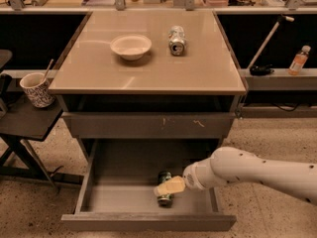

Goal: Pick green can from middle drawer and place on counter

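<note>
The robot's gripper should close on the far half [164, 177] of the green can, the half toward the back of the open middle drawer.
The green can [165, 199] lies on its side on the grey floor of the open drawer [119, 198], in the front half, just right of centre. My gripper [170, 186] reaches in from the right on a white arm [247, 170] and sits right over the can's middle, hiding that part. The can's two ends show above and below the gripper. The tan counter [148, 68] tops the cabinet above.
On the counter stand a white bowl [131, 46] and a paler silver can [176, 39] lying on its side. A shut scratched drawer front [148, 124] is above the open drawer. A dark side table [25, 120] with a patterned cup [36, 89] is at left. A bottle [298, 60] stands on a right shelf.
</note>
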### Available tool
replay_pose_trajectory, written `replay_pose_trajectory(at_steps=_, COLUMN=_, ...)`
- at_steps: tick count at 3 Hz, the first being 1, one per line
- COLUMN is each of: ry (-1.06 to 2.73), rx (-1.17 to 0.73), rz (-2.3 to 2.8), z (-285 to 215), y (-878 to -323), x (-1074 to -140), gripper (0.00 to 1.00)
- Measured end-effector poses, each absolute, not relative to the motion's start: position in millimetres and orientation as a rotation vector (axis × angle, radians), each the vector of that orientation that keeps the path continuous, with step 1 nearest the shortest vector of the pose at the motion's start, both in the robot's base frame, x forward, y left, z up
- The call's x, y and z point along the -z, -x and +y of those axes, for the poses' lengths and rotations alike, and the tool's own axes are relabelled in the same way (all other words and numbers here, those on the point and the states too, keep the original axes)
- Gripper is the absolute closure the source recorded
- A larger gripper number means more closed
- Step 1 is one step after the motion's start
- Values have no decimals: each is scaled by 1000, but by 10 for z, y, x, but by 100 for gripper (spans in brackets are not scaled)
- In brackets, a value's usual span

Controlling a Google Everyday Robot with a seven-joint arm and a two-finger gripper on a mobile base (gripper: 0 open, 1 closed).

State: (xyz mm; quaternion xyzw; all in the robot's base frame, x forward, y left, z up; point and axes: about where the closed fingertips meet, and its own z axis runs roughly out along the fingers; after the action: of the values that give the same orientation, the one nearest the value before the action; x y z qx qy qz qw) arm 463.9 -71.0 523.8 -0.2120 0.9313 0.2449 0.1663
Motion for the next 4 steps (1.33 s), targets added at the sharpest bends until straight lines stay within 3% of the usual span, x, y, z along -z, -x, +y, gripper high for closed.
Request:
replay_pose_trajectory(at_steps=1, ry=495, rx=-737, rz=2649, z=-415, y=-5106, x=-5099, gripper=0)
replay_pose_trajectory(at_steps=4, ry=419, rx=-718, rz=2714, z=-189, y=-5221, x=-4570, gripper=0)
